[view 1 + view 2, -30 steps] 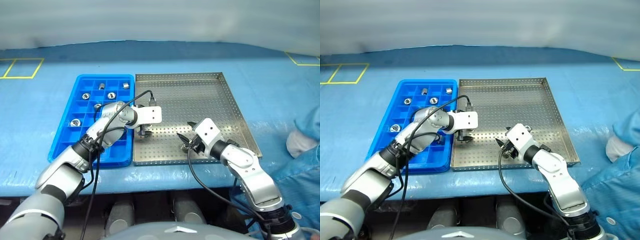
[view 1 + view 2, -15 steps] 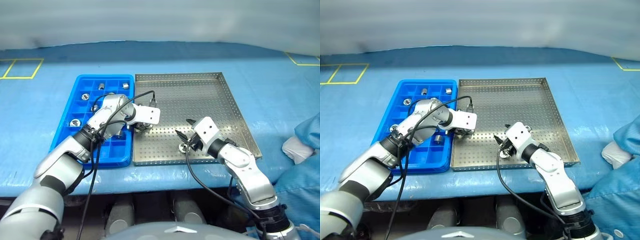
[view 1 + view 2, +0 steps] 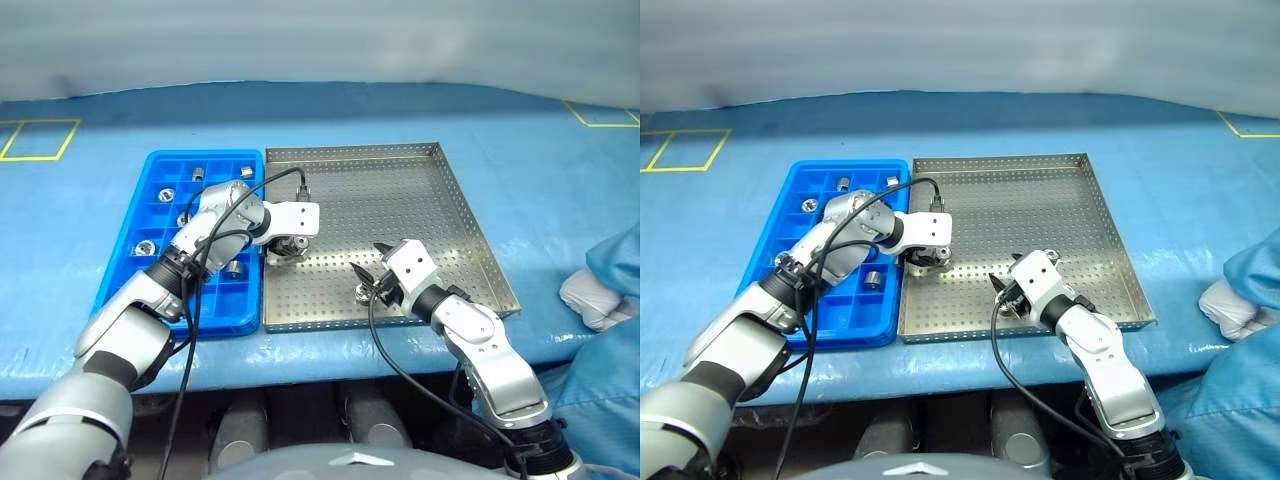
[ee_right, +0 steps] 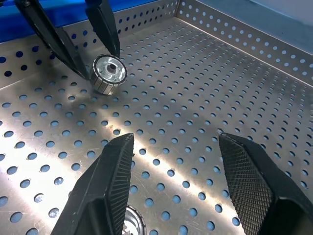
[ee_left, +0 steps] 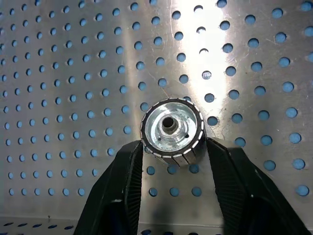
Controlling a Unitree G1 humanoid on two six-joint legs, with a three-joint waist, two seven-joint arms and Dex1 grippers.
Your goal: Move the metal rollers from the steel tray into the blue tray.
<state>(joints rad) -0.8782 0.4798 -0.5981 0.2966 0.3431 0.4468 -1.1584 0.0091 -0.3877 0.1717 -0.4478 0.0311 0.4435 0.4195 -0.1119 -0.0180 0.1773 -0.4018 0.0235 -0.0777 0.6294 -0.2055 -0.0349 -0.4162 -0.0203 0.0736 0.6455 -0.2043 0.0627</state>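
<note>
My left gripper's fingers are pinching the near edge of the roller, so I will open them, move farther over the roller and grip it around its middle [image 5: 172, 129] before carrying it over.
The steel tray [image 3: 400, 190] lies mid-table with the blue tray [image 3: 150, 290] against its left side. My left gripper [image 3: 285, 250] points down at the steel tray's left part and is shut on a metal roller [image 5: 172, 129], a finger [image 5: 127, 171] pressed to each side; the roller rests on the perforated floor. My right gripper [image 4: 176, 142] hovers open low over the tray's front, with a second roller [image 3: 362, 292] lying just beneath it. Several rollers [image 3: 146, 246] sit in compartments of the blue tray.
A person in a blue garment [image 3: 620, 260] with a white-gloved hand [image 3: 590, 295] stands at the table's right edge. Black cables [image 3: 200, 290] run along both arms. Yellow tape marks [image 3: 40, 135] lie on the blue table cover at the far corners.
The left gripper's fingers have closed from wide open onto the roller. Both hands have stayed where they were; the camera has shifted slightly.
</note>
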